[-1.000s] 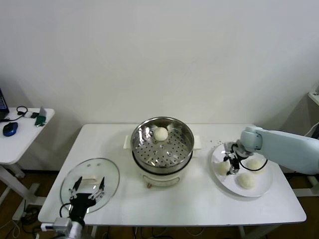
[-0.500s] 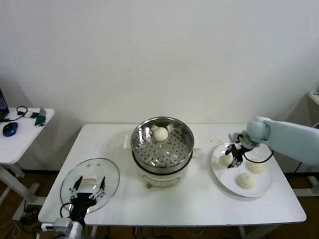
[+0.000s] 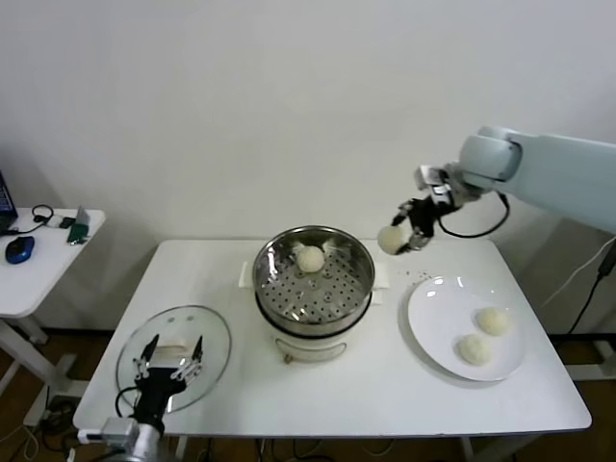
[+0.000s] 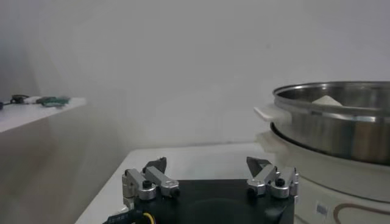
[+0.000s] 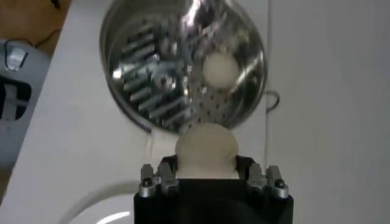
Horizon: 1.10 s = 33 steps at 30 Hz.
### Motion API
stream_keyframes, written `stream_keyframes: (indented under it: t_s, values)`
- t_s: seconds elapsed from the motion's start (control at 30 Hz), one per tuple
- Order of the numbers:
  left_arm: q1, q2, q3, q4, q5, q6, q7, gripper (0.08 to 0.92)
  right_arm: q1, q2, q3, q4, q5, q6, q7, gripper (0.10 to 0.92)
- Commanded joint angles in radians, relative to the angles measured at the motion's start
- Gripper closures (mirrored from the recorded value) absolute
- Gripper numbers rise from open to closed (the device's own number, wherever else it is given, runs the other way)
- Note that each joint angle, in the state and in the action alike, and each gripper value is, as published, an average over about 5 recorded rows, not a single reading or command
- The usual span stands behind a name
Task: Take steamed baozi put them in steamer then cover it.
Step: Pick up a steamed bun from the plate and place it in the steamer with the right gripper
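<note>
The baozi in my right gripper will be let go in the steel basket (image 3: 282, 282) (image 5: 186, 29) beside the other baozi, on the side of the glass cover.
My right gripper (image 3: 401, 236) is shut on a cream-white baozi (image 3: 391, 239) and holds it in the air to the right of the steamer (image 3: 313, 279); the bun fills the jaws in the right wrist view (image 5: 205, 149). One baozi (image 3: 310, 258) lies at the back of the steel basket and shows in the right wrist view (image 5: 219, 69). Two baozi (image 3: 492, 320) (image 3: 474, 348) lie on the white plate (image 3: 433, 313). The glass cover (image 3: 173, 354) lies at the table's front left. My left gripper (image 3: 166, 363) is open over it, empty (image 4: 207, 169).
The steamer's white cooker base (image 3: 313, 342) stands mid-table. A small side table (image 3: 38, 260) with a mouse and small items stands to the left. The white wall is close behind the table.
My right gripper has lifted a baozi off the plate and carried it up and left towards the steamer. The plate now holds two buns. The left arm has not moved.
</note>
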Motion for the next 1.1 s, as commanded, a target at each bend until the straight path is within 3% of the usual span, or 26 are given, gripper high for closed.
stream_keyframes:
  t_s: [0.03, 0.47, 0.87, 1.1]
  values:
    - [-0.003, -0.002, 0.000, -0.003, -0.001, 0.002, -0.001, 0.177, -0.025, 0.290, 0.060, 0.036, 0.091, -0.055, 0.069, 0.389]
    - [-0.012, -0.001, -0.015, -0.016, -0.001, 0.011, -0.001, 0.177, -0.276, 0.499, 0.008, -0.213, -0.081, -0.046, 0.100, 0.389]
    - [-0.006, 0.014, -0.023, -0.024, -0.014, 0.011, -0.003, 0.177, -0.376, 0.553, 0.031, -0.364, -0.147, -0.038, 0.118, 0.389]
    - [0.001, 0.021, -0.026, -0.027, -0.019, 0.008, -0.006, 0.177, -0.358, 0.545, 0.043, -0.360, -0.138, -0.030, 0.100, 0.382]
